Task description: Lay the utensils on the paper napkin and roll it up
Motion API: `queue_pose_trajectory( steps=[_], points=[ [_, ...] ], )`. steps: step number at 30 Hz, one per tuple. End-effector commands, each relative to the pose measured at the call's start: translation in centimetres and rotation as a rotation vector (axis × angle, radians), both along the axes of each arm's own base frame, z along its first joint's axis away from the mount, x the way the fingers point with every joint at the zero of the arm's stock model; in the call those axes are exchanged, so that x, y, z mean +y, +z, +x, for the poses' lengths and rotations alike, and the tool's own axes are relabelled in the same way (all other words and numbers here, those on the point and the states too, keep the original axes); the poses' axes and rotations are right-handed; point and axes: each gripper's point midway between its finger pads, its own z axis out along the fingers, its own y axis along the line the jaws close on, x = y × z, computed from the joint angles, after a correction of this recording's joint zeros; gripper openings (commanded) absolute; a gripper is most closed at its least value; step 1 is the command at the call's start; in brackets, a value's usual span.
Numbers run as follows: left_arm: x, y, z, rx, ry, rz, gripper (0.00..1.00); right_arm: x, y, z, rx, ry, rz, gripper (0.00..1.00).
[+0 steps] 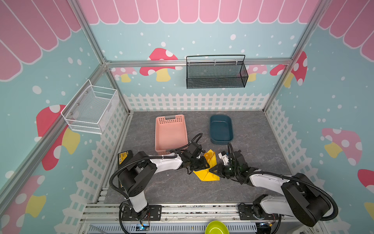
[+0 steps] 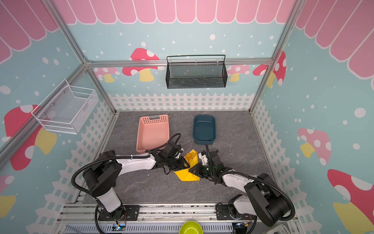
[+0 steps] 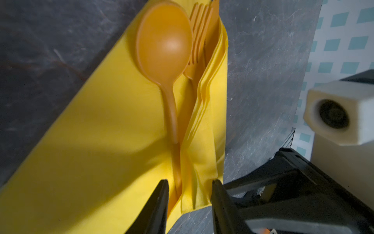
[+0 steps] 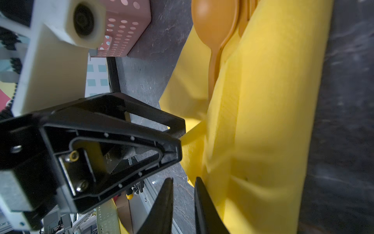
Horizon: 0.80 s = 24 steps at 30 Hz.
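The spoon's handle is uncovered next to the napkin's fold, so next my left gripper pinches the napkin's folded edge (image 3: pixel 193 189) and pulls it over the spoon's handle before rolling.
The yellow paper napkin (image 1: pixel 206 176) lies mid-table between both grippers, one side folded over the utensils. An orange spoon (image 3: pixel 164 44) lies on it, bowl exposed. Beside the spoon, the fork (image 3: pixel 199 30) and knife (image 3: pixel 214 24) are tucked under the fold (image 3: pixel 210 121). My left gripper (image 3: pixel 190 182) is open, its fingers straddling the spoon handle's end and the folded edge. My right gripper (image 4: pixel 184 179) stands narrowly open at the napkin's near edge. Bare table shows in its gap, and one finger lies against the paper (image 4: pixel 273 121). In both top views the grippers meet tip to tip over the napkin (image 2: pixel 187 175).
A pink slotted basket (image 1: pixel 171 135) stands behind the left arm and a dark blue tub (image 1: pixel 221 129) behind the right. A black mesh basket (image 1: pixel 216 73) hangs on the back wall and a white wire basket (image 1: pixel 91 107) on the left wall. A green bowl (image 1: pixel 216 229) sits at the front rail.
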Motion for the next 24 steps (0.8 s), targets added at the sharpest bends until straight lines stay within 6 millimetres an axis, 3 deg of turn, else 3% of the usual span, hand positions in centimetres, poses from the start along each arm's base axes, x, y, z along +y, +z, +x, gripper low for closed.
queue_pose_trajectory(
  steps=[1, 19, 24],
  points=[
    [-0.6, -0.5, -0.1, 0.042, 0.019, -0.041, 0.38, 0.4, 0.4, 0.3, -0.009, 0.001, 0.007, 0.21],
    [-0.3, -0.8, -0.1, 0.043, 0.044, -0.052, 0.09, 0.4, 0.7, 0.3, -0.018, 0.001, 0.013, 0.21],
    [0.8, -0.6, 0.3, 0.023, 0.057, -0.029, 0.02, 0.3, 1.9, 0.8, -0.053, -0.008, 0.012, 0.28]
  ],
)
